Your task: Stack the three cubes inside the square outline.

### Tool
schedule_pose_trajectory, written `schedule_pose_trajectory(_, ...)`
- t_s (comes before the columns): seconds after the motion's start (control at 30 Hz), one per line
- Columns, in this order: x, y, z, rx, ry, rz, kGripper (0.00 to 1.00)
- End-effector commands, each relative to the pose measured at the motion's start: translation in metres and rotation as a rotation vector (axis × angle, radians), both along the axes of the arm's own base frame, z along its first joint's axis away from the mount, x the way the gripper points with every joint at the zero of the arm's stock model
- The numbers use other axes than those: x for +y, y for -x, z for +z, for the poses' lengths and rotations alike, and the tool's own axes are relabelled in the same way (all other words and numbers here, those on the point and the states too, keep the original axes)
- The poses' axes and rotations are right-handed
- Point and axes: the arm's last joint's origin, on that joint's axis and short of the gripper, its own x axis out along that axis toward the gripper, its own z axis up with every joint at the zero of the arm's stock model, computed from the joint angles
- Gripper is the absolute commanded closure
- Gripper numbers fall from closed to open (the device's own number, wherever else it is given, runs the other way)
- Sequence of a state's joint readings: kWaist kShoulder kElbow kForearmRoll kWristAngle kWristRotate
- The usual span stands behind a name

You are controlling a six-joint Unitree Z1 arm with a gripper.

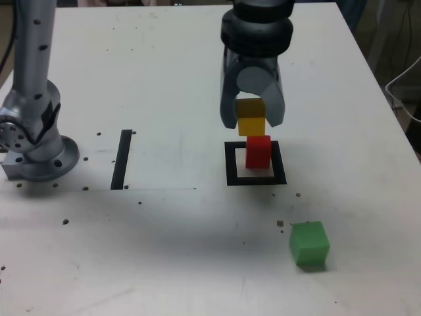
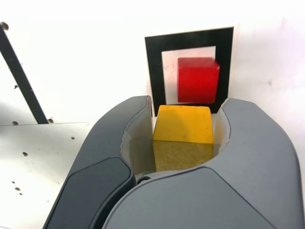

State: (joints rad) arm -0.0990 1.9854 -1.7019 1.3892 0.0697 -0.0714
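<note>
The robot's gripper should release the yellow cube on top of the red cube (image 1: 259, 136) (image 2: 197, 78) inside the black square outline.
The red cube (image 1: 258, 151) (image 2: 198, 79) sits inside the black square outline (image 1: 231, 164) (image 2: 153, 71) on the white table. My gripper (image 1: 252, 122) (image 2: 183, 129) is shut on the yellow cube (image 1: 250, 117) (image 2: 183, 125), which hangs just above and slightly behind the red cube, with a small gap between them. The green cube (image 1: 309, 244) rests alone on the table toward the front, at the exterior view's right; the wrist view does not show it.
A straight black strip (image 1: 122, 158) (image 2: 20, 76) lies on the table at the exterior view's left of the outline. The arm's grey base (image 1: 36, 141) stands at the far left. Small dark specks dot the table.
</note>
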Motion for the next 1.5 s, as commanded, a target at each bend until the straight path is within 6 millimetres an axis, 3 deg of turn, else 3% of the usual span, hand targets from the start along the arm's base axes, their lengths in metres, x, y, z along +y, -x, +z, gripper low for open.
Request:
schedule_pose_trajectory(0.0,0.004,-0.005,-0.004,0.016,0.003,0.008,0.91)
schedule_pose_trajectory(0.33,0.014,-0.015,-0.018,0.044,0.004,0.027,0.91)
schedule_pose_trajectory(0.8,0.013,-0.021,-0.029,0.060,0.042,0.010,0.87)
schedule_pose_trajectory(1.47,0.021,-0.027,-0.040,0.076,0.047,0.013,0.68)
